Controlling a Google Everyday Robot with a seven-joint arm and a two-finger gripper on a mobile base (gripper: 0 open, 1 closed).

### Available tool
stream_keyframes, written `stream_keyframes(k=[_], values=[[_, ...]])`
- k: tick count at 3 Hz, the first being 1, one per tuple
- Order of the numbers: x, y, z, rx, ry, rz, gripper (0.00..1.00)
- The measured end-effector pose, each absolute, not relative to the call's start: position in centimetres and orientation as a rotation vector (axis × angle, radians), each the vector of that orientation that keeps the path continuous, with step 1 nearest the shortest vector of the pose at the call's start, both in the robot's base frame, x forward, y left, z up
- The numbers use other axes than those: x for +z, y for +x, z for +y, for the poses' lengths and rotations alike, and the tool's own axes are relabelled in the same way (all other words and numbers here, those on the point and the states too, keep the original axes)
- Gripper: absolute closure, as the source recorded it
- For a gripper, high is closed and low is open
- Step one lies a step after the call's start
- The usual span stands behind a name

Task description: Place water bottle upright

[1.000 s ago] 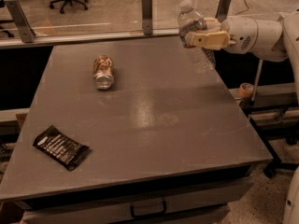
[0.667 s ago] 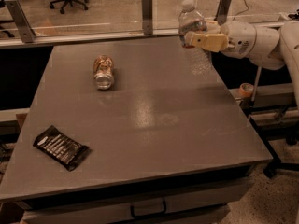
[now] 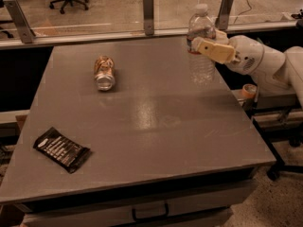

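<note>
Next, my gripper sets the water bottle, now upright near the table's far edge, down and lets go of it on the grey table, just in from the orange tape roll (image 3: pixel 209 103).
The water bottle (image 3: pixel 202 69) is clear ribbed plastic with a white cap. It is held upright near the far right edge of the grey table (image 3: pixel 142 141), its base still above the surface. My gripper (image 3: pixel 200 41) reaches in from the right on a white arm and is shut on the bottle's upper body. One tan finger (image 3: pixel 214 50) crosses the front of the bottle; the other is mostly hidden behind it.
A brown-gold can (image 3: pixel 104 72) lies on its side at the far left-centre. A black packet (image 3: pixel 61 149) lies at the near left. A railing with metal posts (image 3: pixel 148 12) runs behind the table. An orange tape roll (image 3: pixel 248 91) sits off the right edge.
My gripper has moved the bottle down and slightly right, towards the table surface. The bottle now shows its full length upright. The can and packet have not moved.
</note>
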State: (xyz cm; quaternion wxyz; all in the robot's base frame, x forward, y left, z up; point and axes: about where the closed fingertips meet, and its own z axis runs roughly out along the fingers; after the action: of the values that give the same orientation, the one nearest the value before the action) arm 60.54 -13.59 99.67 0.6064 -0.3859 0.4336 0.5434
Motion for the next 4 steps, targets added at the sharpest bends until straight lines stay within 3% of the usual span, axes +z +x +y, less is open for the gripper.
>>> stream_keyframes(k=[4], values=[[94.6, 58.5, -16.9, 1.247, -0.878, 0.909, 1.00]])
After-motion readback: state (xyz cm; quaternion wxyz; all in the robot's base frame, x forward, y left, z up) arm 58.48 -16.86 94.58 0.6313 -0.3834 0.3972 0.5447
